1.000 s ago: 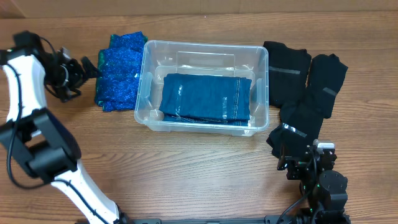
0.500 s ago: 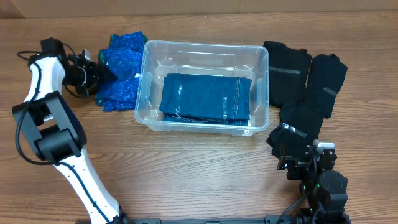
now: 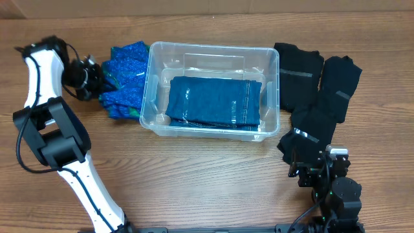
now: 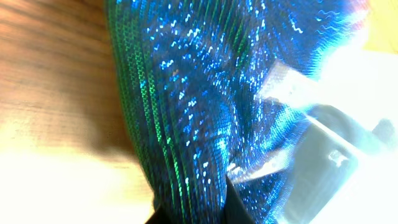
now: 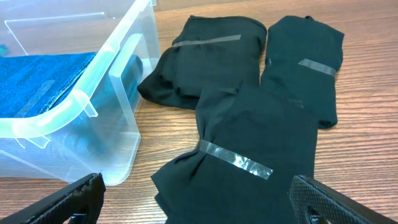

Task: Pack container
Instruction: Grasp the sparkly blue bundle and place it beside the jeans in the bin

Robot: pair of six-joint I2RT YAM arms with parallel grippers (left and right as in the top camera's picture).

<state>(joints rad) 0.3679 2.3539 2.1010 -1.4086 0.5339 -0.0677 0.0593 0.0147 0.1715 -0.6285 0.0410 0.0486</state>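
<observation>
Next, I let go of the sparkly cloth, now lying against the container's wall, with my left gripper over the nearer end of the folded dark-blue cloth [image 3: 185, 96] in the container.
The clear container [image 3: 150, 97] stands mid-table with a folded dark-blue cloth [image 3: 215, 102] lying flat inside. Against its left wall lies a sparkly blue-green cloth [image 3: 126, 77]. My left gripper [image 3: 97, 76] is shut on that cloth's left edge. In the left wrist view the sparkly cloth [image 4: 205, 93] runs down the middle of the frame and is pinched between the left gripper [image 4: 193, 211] fingers, with bare table to the left and the container's wall [image 4: 348, 155] to the right. My right gripper [image 5: 199, 199] is open low over the nearest black garment [image 5: 261, 143], touching nothing.
Three black taped garments lie right of the container [image 5: 93, 99]: two at the back [image 3: 297, 71] [image 3: 339, 81] and one in front [image 3: 310, 129]. The right arm's base [image 3: 336, 191] sits at the front right. Bare wooden table [image 3: 194, 175] lies in front of the container.
The left gripper moved in from the left onto the sparkly cloth and shut on its edge, bunching it. The right arm has not moved.
</observation>
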